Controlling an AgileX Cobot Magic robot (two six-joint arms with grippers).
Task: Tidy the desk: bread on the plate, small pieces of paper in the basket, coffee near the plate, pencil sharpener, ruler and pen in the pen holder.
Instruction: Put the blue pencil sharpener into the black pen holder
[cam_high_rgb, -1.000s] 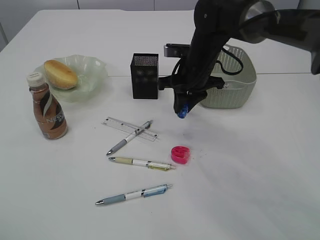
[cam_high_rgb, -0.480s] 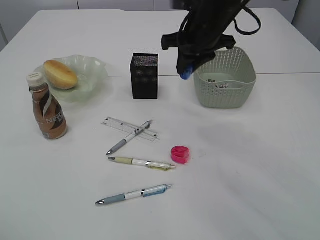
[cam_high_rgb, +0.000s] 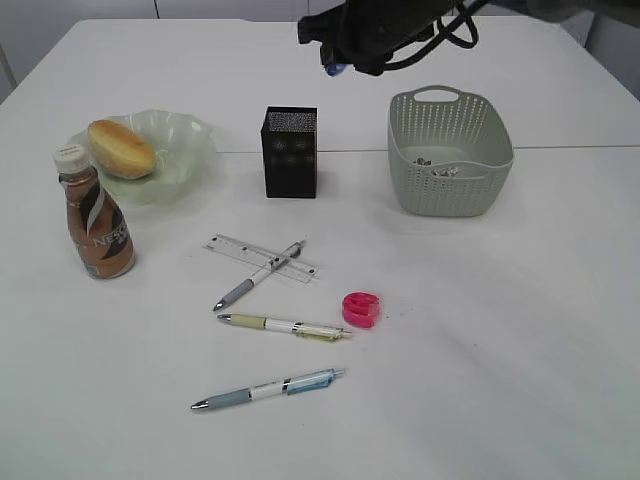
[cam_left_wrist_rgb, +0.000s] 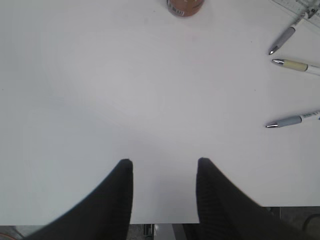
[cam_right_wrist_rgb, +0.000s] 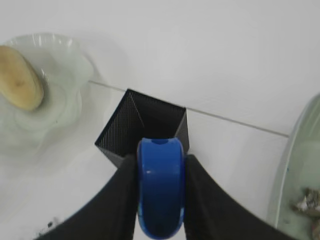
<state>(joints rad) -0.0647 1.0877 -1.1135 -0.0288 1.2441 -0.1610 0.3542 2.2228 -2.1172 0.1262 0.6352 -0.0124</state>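
Note:
My right gripper needs to let go of the blue pencil sharpener inside the black mesh pen holder (cam_high_rgb: 291, 148) (cam_right_wrist_rgb: 144, 126) between the plate and the basket.
My right gripper (cam_high_rgb: 336, 66) is shut on a blue pencil sharpener (cam_right_wrist_rgb: 160, 186) and holds it high above the black mesh pen holder (cam_high_rgb: 289, 151), which shows just beyond the jaws in the right wrist view (cam_right_wrist_rgb: 145, 124). A pink pencil sharpener (cam_high_rgb: 361, 308), a clear ruler (cam_high_rgb: 258, 257) and three pens (cam_high_rgb: 283, 325) lie on the table in front. Bread (cam_high_rgb: 120, 147) lies on the pale green plate (cam_high_rgb: 190, 150). The coffee bottle (cam_high_rgb: 94, 216) stands beside the plate. My left gripper (cam_left_wrist_rgb: 164, 162) is open and empty over bare table near its front edge.
A grey-green basket (cam_high_rgb: 449, 150) with small paper pieces inside stands right of the pen holder. The white table (cam_high_rgb: 500, 330) extends to the right and front. Pen tips (cam_left_wrist_rgb: 290, 64) show at the right of the left wrist view.
My right gripper has risen with the blue sharpener and moved left, from beside the basket to above the pen holder. The left gripper view has no earlier frame.

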